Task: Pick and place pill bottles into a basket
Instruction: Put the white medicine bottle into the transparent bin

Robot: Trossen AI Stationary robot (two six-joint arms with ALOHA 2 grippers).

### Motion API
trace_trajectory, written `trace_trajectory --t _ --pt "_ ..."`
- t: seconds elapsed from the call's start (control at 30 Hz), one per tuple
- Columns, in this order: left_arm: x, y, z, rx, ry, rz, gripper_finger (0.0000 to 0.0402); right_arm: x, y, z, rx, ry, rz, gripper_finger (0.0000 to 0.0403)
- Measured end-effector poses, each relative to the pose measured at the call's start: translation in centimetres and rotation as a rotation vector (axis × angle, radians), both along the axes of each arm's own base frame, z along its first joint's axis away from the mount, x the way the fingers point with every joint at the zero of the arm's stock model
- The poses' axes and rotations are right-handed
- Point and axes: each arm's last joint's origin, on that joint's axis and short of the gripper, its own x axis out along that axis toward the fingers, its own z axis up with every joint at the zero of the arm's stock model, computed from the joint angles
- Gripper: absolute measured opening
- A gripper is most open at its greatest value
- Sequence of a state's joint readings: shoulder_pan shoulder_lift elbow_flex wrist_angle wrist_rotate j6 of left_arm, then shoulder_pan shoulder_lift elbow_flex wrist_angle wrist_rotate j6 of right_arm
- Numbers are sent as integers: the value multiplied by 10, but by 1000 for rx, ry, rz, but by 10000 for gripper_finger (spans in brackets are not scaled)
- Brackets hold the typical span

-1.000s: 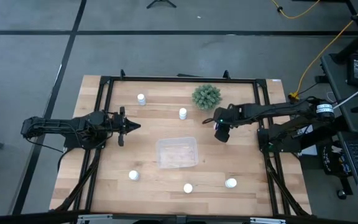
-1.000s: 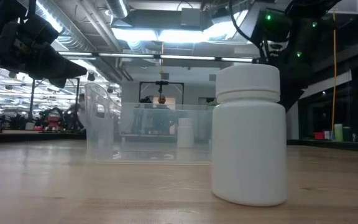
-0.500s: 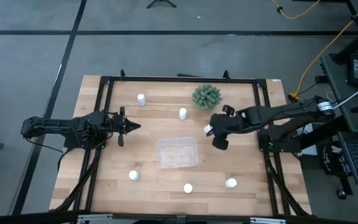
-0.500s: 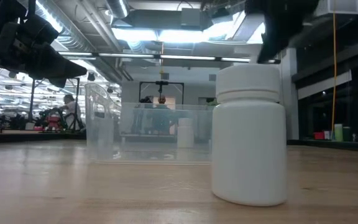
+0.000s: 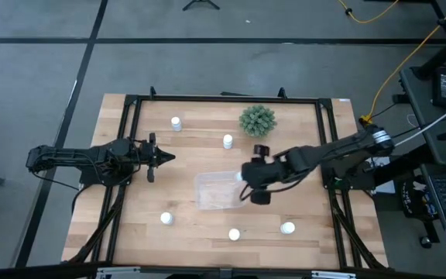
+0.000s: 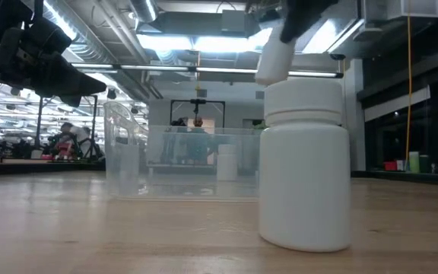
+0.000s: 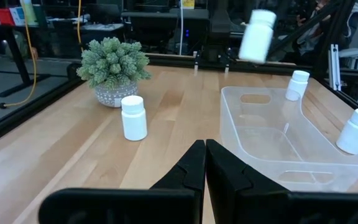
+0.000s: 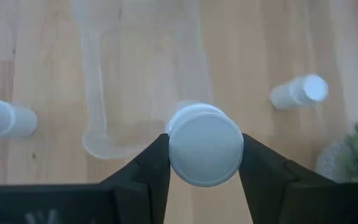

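Observation:
The robot's right gripper should put the white pill bottle down on the clear basket's bottom, toward the end [image 5: 229,184] [image 8: 156,113] nearest the right arm.
My right gripper [image 5: 246,180] is shut on a white pill bottle [image 8: 205,152] and holds it in the air over the right end of the clear basket [image 5: 221,191]. The held bottle also shows in the left wrist view [image 7: 257,36] and the low view [image 6: 274,61]. Other bottles stand on their bases on the table: two at the far side [image 5: 176,122] [image 5: 228,140] and three near the front [image 5: 166,218] [image 5: 234,234] [image 5: 287,228]. My left gripper [image 5: 158,158] is shut and empty, left of the basket. My right gripper pinches the bottle's side wall [image 8: 178,144] between its two fingers [image 8: 156,163], which stand on opposite sides of the round body. The fingers come from above, pointing down. The bottle is lifted clear above the basket's right end, slightly tilted, cap toward the wrist.
A green spiky plant [image 5: 257,120] in a small pot stands at the far side, right of the middle. A black frame [image 5: 223,98] runs around the table. Bare wood lies between the basket and the near bottles.
My right gripper, still shut on the bottle, has gone toward the table's left edge and a little toward the near edge, from beside the plant to above the basket's right end. The bottle has stayed lifted clear.

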State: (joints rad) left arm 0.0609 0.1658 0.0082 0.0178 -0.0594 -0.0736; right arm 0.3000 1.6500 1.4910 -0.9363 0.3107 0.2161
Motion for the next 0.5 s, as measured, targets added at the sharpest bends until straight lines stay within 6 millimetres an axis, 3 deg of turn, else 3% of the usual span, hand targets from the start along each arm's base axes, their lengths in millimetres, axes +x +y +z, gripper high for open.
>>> trace_trajectory --t 0.2,0.5 --pt "0 0 0 -13 -1 -5 6 34 11 -19 -39 72 91 150" --pt "0 -1 0 -21 1 -24 6 55 13 -59 -36 202 150 150"
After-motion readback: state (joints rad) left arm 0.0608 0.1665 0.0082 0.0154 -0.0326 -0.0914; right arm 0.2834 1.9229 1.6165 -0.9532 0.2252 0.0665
